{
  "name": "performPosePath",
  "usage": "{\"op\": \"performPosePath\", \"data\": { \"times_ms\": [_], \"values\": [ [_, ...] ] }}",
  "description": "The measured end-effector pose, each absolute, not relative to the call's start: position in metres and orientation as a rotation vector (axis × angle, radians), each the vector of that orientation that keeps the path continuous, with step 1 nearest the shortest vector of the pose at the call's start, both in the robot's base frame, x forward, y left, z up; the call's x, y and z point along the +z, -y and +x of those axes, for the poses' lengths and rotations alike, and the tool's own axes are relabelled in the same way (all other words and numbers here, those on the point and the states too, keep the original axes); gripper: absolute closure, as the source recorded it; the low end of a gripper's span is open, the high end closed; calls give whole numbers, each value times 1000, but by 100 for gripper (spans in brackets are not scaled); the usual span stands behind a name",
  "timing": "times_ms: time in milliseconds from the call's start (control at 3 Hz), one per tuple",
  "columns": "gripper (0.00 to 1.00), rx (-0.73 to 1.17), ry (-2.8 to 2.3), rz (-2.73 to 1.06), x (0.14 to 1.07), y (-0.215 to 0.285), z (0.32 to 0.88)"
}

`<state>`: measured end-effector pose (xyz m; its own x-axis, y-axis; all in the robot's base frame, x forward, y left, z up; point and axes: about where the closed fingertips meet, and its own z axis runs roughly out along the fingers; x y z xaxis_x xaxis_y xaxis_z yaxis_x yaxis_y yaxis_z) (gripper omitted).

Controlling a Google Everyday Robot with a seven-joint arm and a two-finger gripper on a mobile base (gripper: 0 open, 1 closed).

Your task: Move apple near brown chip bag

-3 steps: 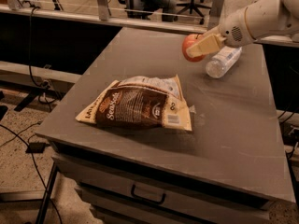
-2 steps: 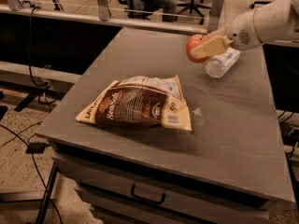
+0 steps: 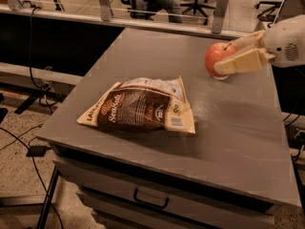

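The brown chip bag has its cream edge facing my arm. Next, my gripper sets the apple, now held in the air, down on the grey table (image 3: 217,114), beside that edge of the brown chip bag.
The brown chip bag (image 3: 140,108) lies flat near the front left of the grey table (image 3: 238,137), dark brown front with cream edges and white lettering. The red-orange apple (image 3: 217,57) is held in the air above the table's right rear part, to the right of and beyond the bag. My gripper (image 3: 224,56) comes in from the right edge, its cream fingers (image 3: 240,62) shut on the apple. A sliver of the clear water bottle (image 3: 220,77) peeks out just below the apple, mostly hidden.
The table has drawers with a handle (image 3: 150,199) on its front. A glass partition and posts (image 3: 219,11) run behind the far edge, with office chairs beyond. Cables (image 3: 28,142) lie on the floor at left.
My gripper has carried the apple rightward and a bit nearer, so it now covers most of the water bottle. The bag has not moved.
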<state>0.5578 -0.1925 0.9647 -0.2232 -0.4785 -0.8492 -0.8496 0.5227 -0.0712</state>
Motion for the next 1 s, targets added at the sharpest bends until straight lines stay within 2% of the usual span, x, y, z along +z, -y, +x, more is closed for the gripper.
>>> {"op": "performPosePath", "data": {
  "times_ms": [667,1000],
  "values": [
    [100,656,-1946,-1203,937,176,472],
    [100,674,-1951,-1232,917,161,457]
  ]
}}
